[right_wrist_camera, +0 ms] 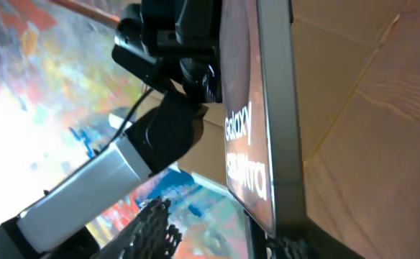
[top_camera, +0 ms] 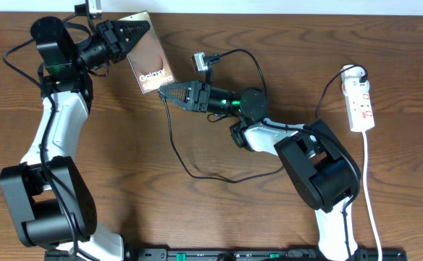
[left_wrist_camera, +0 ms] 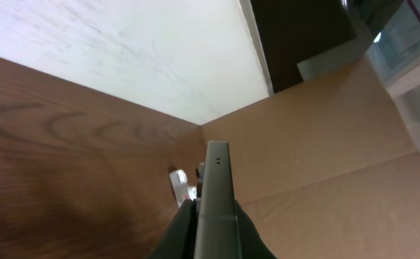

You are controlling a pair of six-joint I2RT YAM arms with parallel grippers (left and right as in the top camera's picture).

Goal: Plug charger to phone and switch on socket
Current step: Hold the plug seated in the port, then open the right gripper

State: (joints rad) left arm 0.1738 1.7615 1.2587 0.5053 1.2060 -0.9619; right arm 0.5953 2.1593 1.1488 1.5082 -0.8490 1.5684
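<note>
My right gripper's fingers are on both sides of the phone's lower end. I should pull them back and close on the charger's connector [top_camera: 165, 101] just below the phone to seat it.
The phone [top_camera: 152, 64], bronze-brown with white "Galaxy" lettering, is held tilted above the table's far left by my left gripper [top_camera: 130, 35], which is shut on its upper end. In the left wrist view the phone [left_wrist_camera: 217, 194] shows edge-on between the fingers [left_wrist_camera: 213, 234]. My right gripper [top_camera: 165, 90] is at the phone's lower end, and in the right wrist view its fingers [right_wrist_camera: 221, 241] stand partly open around the phone [right_wrist_camera: 249, 122]. The charger cable [top_camera: 197, 172] runs from there across the table to its plug [top_camera: 356, 72] in the white socket [top_camera: 361, 101]. The connector tip is hidden.
The socket's white cord [top_camera: 371, 196] runs down the right side to the front edge. The right arm's base [top_camera: 320, 170] stands front right and the left arm's base [top_camera: 45, 203] front left. A small white object with red marks [left_wrist_camera: 180, 185] lies beyond the phone in the left wrist view.
</note>
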